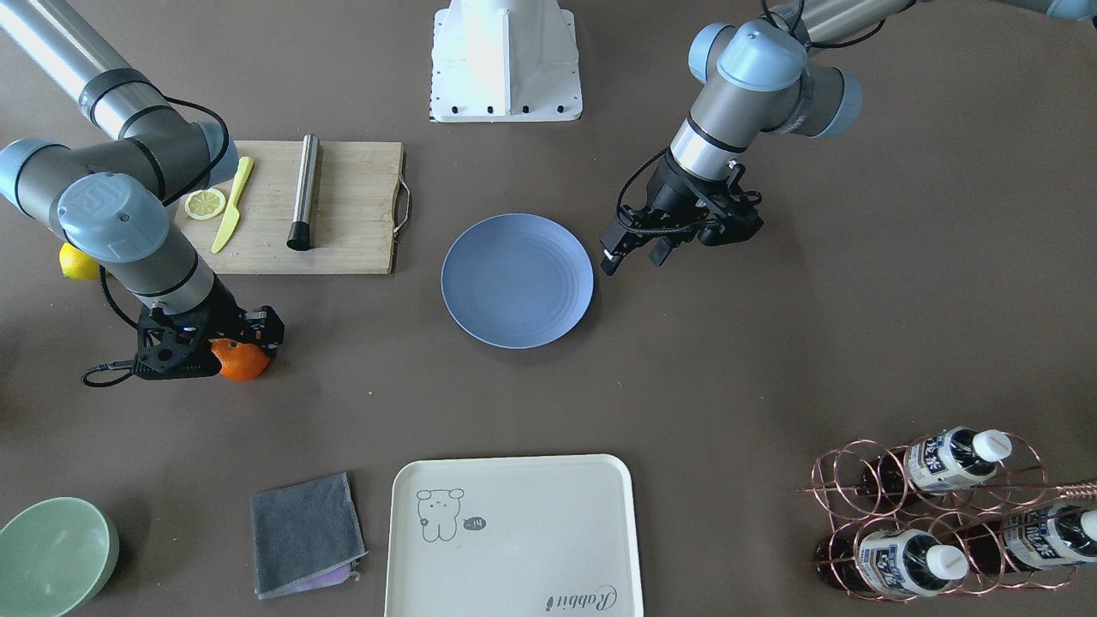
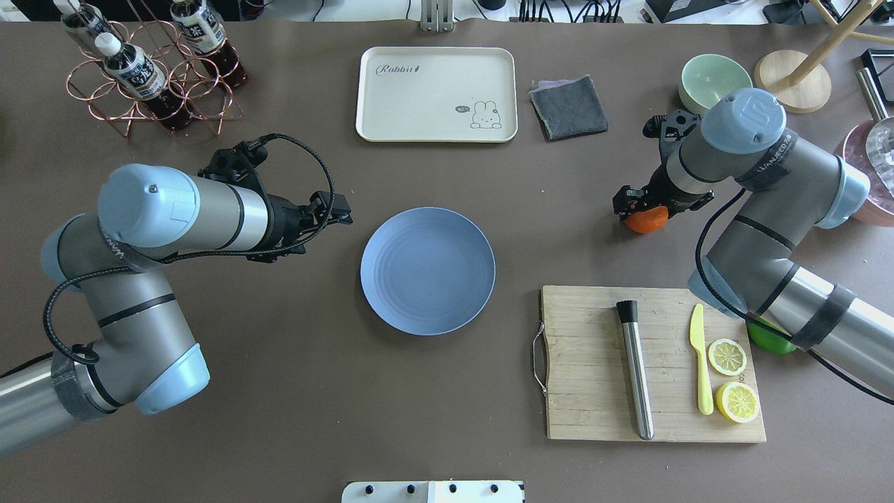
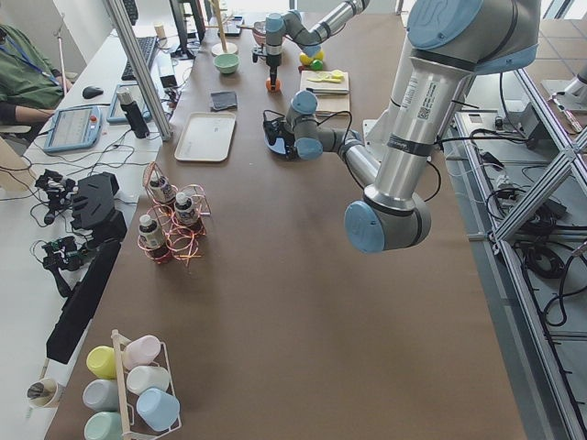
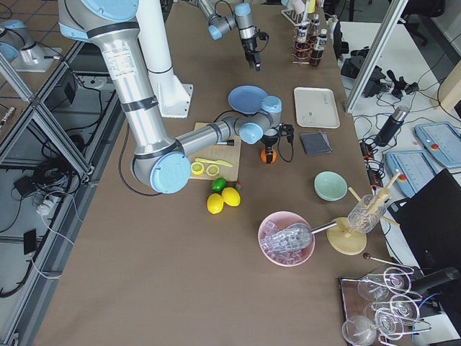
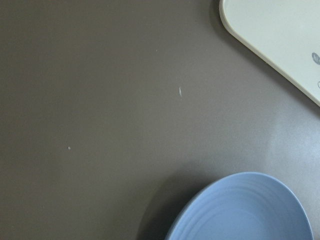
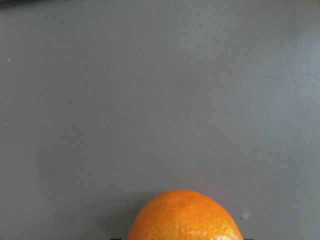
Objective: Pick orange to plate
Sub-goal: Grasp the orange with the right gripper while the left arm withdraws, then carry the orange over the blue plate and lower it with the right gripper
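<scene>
Next, my right gripper puts the orange down on the middle of the light-blue plate (image 1: 510, 276) and lets go of it.
The orange (image 1: 242, 362) sits low at the table on my right side, well away from the plate, and fills the bottom of the right wrist view (image 6: 184, 216). My right gripper (image 2: 639, 212) points down over it, fingers against its sides, shut on it. The light-blue plate (image 2: 427, 270) lies bare at the table's middle; its rim (image 5: 245, 210) shows in the left wrist view. My left gripper (image 1: 632, 255) hovers beside the plate's edge, open, holding nothing.
A wooden cutting board (image 2: 594, 363) with a steel cylinder, yellow knife and lemon slices lies near my right arm. A cream tray (image 2: 436, 94), grey cloth (image 2: 568, 106), mint bowl (image 2: 712, 80) and bottle rack (image 2: 147, 70) line the far edge.
</scene>
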`<state>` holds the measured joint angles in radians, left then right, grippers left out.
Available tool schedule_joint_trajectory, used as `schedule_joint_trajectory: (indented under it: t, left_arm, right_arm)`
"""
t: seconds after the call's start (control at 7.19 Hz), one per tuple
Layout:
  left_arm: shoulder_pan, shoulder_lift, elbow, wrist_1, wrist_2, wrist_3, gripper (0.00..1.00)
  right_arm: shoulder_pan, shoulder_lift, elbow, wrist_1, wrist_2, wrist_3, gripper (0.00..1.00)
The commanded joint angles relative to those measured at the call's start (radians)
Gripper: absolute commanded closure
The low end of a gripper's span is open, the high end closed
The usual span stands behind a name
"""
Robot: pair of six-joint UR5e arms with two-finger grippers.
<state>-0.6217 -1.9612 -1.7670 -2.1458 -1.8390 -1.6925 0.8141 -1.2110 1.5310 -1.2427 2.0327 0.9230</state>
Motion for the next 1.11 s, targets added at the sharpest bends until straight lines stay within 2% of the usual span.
schedule_joint_trajectory:
  t: [0.0, 0.14, 0.28, 0.42, 0.7, 0.83, 0.97]
  left_arm:
    - [-0.122, 0.028, -0.008, 0.001, -0.133, 0.095, 0.02]
    - [-0.192, 0.072, -0.015, 0.003, -0.173, 0.235, 0.02]
    - [-0.260, 0.167, -0.043, 0.003, -0.209, 0.393, 0.02]
    - [-0.364, 0.232, -0.046, 0.003, -0.288, 0.554, 0.02]
    - [-0.552, 0.324, -0.065, -0.005, -0.478, 0.783, 0.02]
    - [-0.628, 0.384, -0.062, -0.003, -0.491, 0.982, 0.02]
    - [-0.691, 0.415, -0.042, 0.006, -0.491, 1.040, 0.02]
  right_arm:
    - [0.020, 0.053, 0.043, -0.041, 0.039, 0.019, 1.00]
    - [0.020, 0.086, 0.101, -0.097, 0.053, 0.030, 1.00]
    - [-0.015, 0.118, 0.115, -0.100, 0.041, 0.060, 1.00]
    - [-0.063, 0.166, 0.120, -0.103, 0.018, 0.151, 1.00]
    - [-0.188, 0.237, 0.110, -0.118, -0.142, 0.203, 1.00]
    - [-0.243, 0.282, 0.112, -0.173, -0.181, 0.256, 1.00]
    - [-0.294, 0.336, 0.110, -0.239, -0.240, 0.304, 1.00]
